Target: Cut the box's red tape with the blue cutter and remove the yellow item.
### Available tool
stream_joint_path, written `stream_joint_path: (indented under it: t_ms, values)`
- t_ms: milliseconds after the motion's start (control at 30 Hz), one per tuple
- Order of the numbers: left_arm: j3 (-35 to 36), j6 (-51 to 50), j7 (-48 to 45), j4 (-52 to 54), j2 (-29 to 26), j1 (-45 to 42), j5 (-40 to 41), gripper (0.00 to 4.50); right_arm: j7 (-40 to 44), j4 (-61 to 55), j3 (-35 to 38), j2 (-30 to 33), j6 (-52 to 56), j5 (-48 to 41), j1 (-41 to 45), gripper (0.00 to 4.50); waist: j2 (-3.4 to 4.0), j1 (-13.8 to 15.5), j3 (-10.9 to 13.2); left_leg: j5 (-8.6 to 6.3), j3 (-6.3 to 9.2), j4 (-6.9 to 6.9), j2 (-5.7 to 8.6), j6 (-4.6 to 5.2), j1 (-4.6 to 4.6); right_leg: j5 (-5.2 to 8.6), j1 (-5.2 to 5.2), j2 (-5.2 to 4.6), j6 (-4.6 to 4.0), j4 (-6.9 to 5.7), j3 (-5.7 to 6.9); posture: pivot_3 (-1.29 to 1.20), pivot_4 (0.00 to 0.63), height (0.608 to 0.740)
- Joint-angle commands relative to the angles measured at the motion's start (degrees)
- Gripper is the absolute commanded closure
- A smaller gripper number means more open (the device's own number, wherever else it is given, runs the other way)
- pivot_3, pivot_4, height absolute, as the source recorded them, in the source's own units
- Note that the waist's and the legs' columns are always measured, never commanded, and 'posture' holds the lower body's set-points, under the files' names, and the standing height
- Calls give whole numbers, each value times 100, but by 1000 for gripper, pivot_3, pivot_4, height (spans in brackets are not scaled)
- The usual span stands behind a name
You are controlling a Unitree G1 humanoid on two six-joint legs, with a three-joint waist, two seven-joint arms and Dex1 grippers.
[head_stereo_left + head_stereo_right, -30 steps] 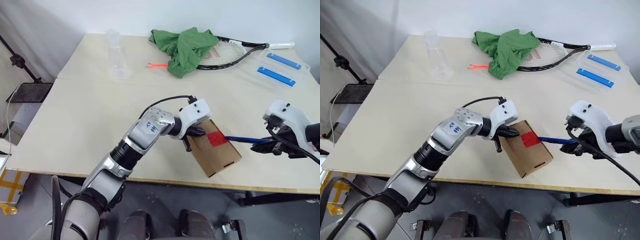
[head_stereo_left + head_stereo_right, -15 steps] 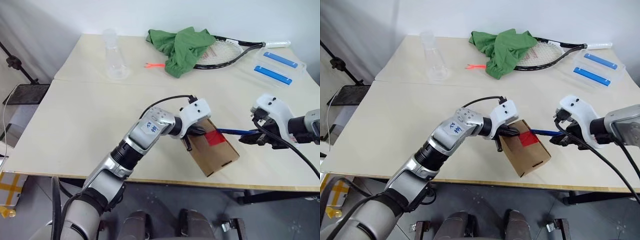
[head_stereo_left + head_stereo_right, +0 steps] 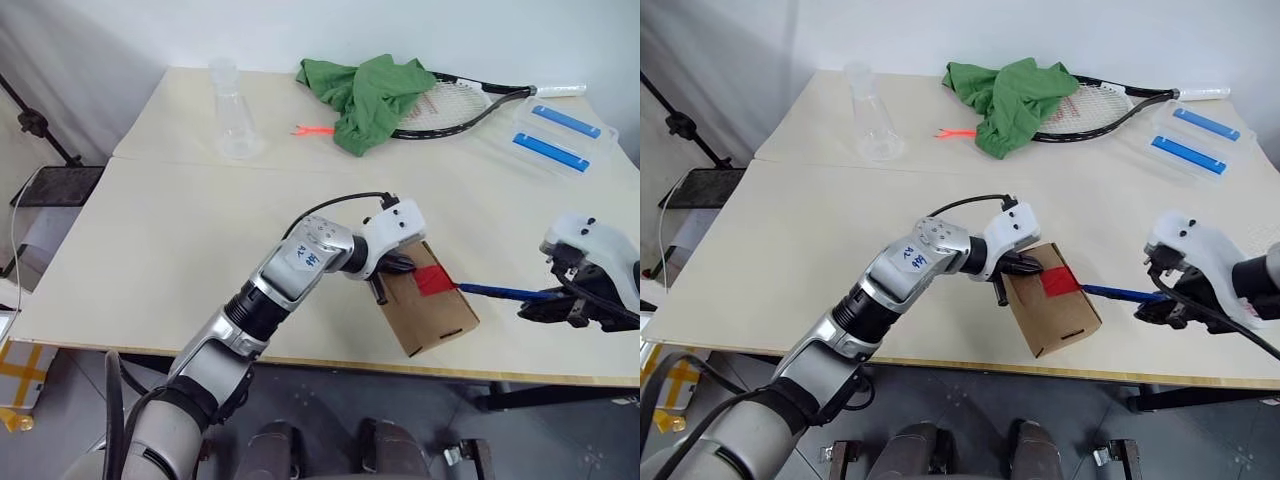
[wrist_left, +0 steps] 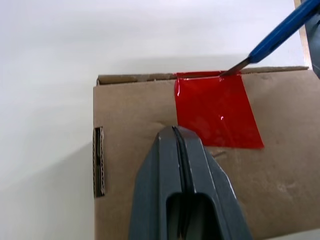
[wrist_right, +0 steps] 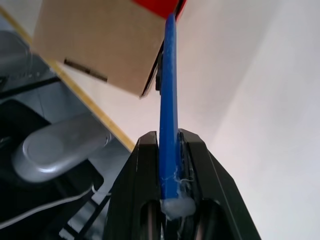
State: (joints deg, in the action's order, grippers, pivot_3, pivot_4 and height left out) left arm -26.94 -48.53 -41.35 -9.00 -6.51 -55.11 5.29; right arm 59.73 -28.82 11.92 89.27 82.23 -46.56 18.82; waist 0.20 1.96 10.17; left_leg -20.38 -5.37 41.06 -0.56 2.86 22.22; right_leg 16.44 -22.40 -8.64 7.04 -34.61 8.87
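Note:
Next, I set the blue cutter, its tip now at the tape's corner, on the bare tabletop (image 3: 540, 291) beside the brown box with my right gripper.
The brown box (image 3: 432, 318) lies tilted near the table's front edge, with the red tape (image 4: 217, 110) over the edge of its top face. My left gripper (image 4: 175, 131) is shut, its tips resting on the box's top beside the tape. To the right of the box, my right gripper (image 5: 169, 137) is shut on the blue cutter (image 3: 500, 292). The cutter's blade tip meets the tape's corner at the box's edge. No yellow item is in sight on the table.
Far side of the table: a clear flask (image 3: 232, 125), an orange-red forked object (image 3: 312, 130), a green cloth (image 3: 368, 92) on a racket (image 3: 465, 100), and a clear case with two blue bars (image 3: 558, 136). The box sits close to the front table edge (image 3: 330, 362).
My right gripper pushed the cutter in along the tape, then drew back to the right and toward the front edge. The left gripper and the box stayed put.

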Motion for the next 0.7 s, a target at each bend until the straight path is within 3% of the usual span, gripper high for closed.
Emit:
stream_joint_path:
  t_ms: [33, 333, 533, 700]
  values:
    - [-117, -108, 163, -304, -57, 123, -227, 4500, 362, -109, 506, 157, -104, -71, -313, 4328, 0, -5, 0, 0, 0, 0, 0, 0, -1, 0, 1, 0, 0, 0, -1, 0, 150, 740]
    - [-79, -41, 184, -350, -64, 118, -242, 4500, 390, -16, 1467, -160, -21, -4, -829, 4328, 0, -1, 0, 0, 2, 3, 0, 0, -2, 0, 2, -2, 0, -1, -5, 0, 150, 740]
    - [-28, 63, 135, -324, -121, 125, -214, 4500, 367, 440, 2788, -1137, -300, 190, -1092, 4328, -3, 19, 0, 0, 3, 5, 0, 0, -1, 0, 3, 0, 0, -3, -3, 0, 150, 740]
    - [240, 356, 42, -294, -92, 45, -38, 4500, 1, 927, 2790, -2004, -1340, 733, -1641, 4328, -8, 27, -1, 0, -5, 6, 4, 0, -5, -1, 3, 3, 2, -9, 8, 0, 150, 740]
